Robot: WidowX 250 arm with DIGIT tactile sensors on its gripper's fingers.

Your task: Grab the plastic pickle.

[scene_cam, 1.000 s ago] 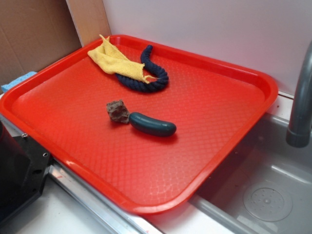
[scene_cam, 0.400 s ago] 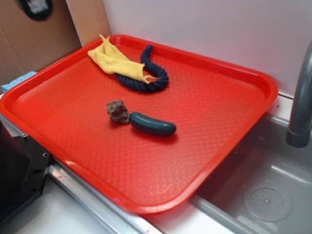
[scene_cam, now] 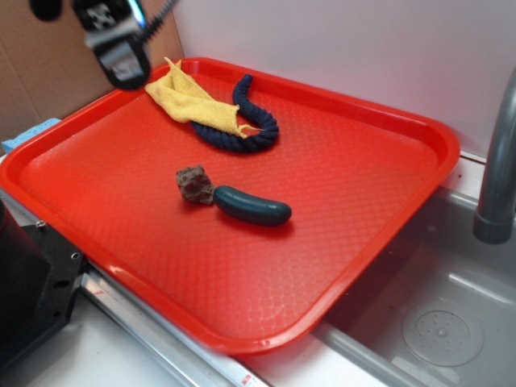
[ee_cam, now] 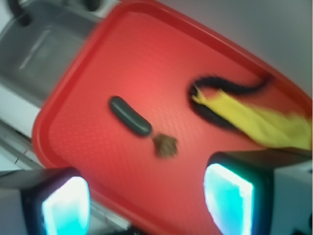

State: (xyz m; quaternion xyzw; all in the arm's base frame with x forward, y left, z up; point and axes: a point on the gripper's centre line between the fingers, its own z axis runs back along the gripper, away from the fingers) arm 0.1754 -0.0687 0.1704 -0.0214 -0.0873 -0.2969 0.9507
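Note:
Next, my gripper closes on the middle of the plastic pickle (scene_cam: 253, 207) (ee_cam: 130, 116), between its end by the brown lump and its end toward the sink.
The plastic pickle (scene_cam: 251, 205) is a glossy dark teal sausage lying near the middle of the red tray (scene_cam: 339, 242). In the wrist view the pickle (ee_cam: 129, 116) lies well ahead of the fingers. My gripper (scene_cam: 121, 56) hangs high above the tray's far left corner, far from the pickle. In the wrist view the gripper (ee_cam: 146, 203) is open and empty, its two cyan pads (ee_cam: 227, 198) wide apart.
A small rough brown lump (scene_cam: 193, 184) sits just left of the pickle. A coiled dark blue rope (scene_cam: 242, 121) and a yellow cloth (scene_cam: 189, 101) lie at the tray's back. A sink basin (scene_cam: 443, 322) and grey faucet (scene_cam: 496, 177) are at right. Cardboard stands behind on the left.
My gripper has come into the exterior view from the top left and moved down and right toward the tray. The objects on the tray have not moved.

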